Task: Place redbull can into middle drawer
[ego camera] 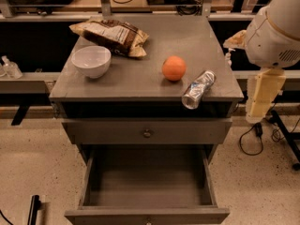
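Next, I grip the redbull can's body (200, 85) crosswise, just behind its shiny round end.
The redbull can (198, 89) lies on its side at the front right edge of the grey cabinet top (140, 78), its shiny round end over the edge. The middle drawer (147, 179) is pulled open below it, and its dark floor is bare. My gripper (260, 97) hangs off the white arm (274, 29) to the right of the cabinet. It is well above the cabinet top, apart from the can, and holds nothing that I can see.
An orange (174, 68) sits just left of the can. A white bowl (91, 61) and a chip bag (110, 31) are at the back left. The upper drawer front (147, 133) with a round knob is shut. Cables lie on the floor at right.
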`<action>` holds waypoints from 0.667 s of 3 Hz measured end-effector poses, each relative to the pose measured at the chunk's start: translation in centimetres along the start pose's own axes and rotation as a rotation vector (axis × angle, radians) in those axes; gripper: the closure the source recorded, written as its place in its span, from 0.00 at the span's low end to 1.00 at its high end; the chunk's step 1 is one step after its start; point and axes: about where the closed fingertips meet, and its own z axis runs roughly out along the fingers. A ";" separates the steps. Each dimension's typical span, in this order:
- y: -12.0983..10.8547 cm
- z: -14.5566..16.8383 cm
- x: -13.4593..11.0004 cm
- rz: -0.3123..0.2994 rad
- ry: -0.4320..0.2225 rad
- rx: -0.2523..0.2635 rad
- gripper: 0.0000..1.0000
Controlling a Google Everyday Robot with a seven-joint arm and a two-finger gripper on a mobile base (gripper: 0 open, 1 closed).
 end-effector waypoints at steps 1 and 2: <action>-2.0 2.4 -1.6 -0.221 0.021 -0.034 0.00; -3.5 4.4 -2.6 -0.373 0.014 -0.079 0.00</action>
